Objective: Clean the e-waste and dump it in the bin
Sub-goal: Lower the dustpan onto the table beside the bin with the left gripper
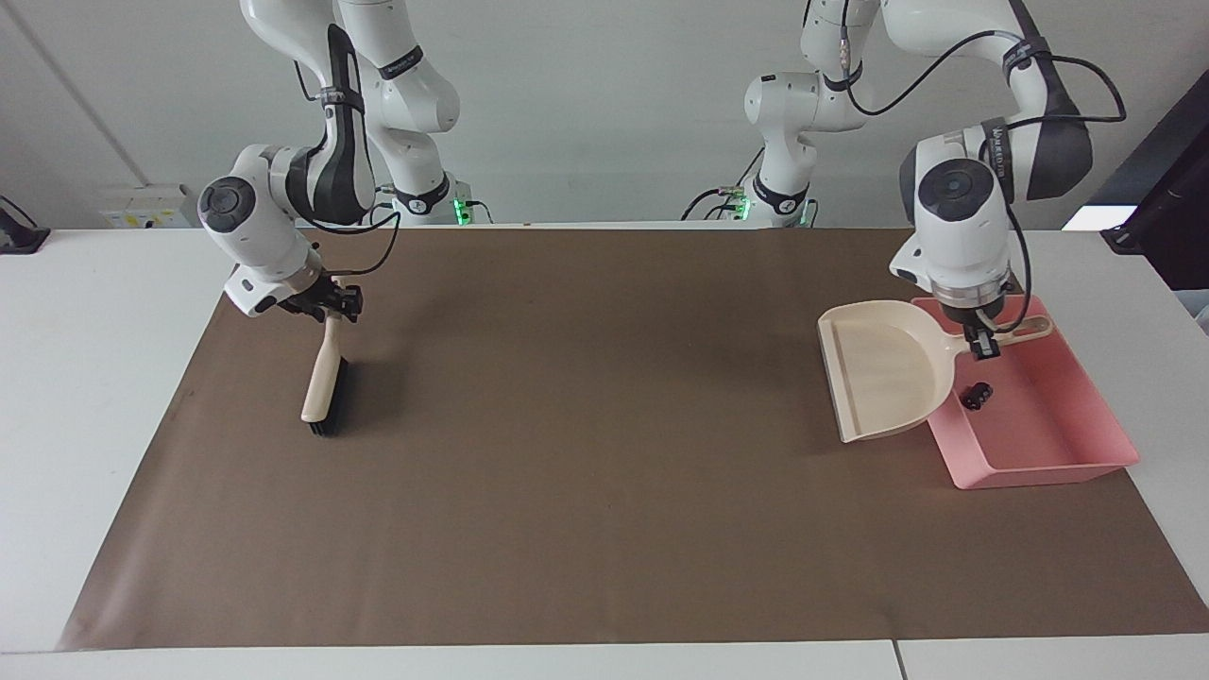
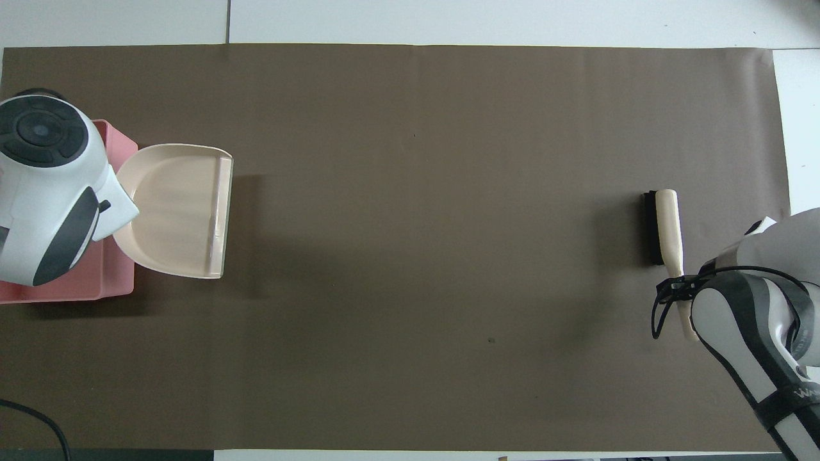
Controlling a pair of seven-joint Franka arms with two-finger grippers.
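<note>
The cream dustpan will go down from my left gripper onto the open brown mat (image 2: 269,237) just beyond the pink bin. The dustpan is still held well above the mat with its handle over the bin, so it's too early to let go.
The pink bin (image 1: 1039,463) sits on the brown mat at the left arm's end of the table. One small black piece of e-waste (image 1: 977,395) lies inside it. My left gripper (image 1: 982,342) hangs over the bin, shut on the handle of the cream dustpan (image 1: 883,368). The pan is level and well above the mat beside the bin (image 2: 77,288), toward the table's middle; it does not touch the mat. In the overhead view the dustpan (image 2: 176,211) looks empty. My right gripper (image 1: 332,304) is at the handle end of the brush (image 1: 321,392), whose bristles rest on the mat.
The brown mat (image 1: 604,491) covers most of the white table. The brush (image 2: 663,227) stands near the right arm's end of the mat.
</note>
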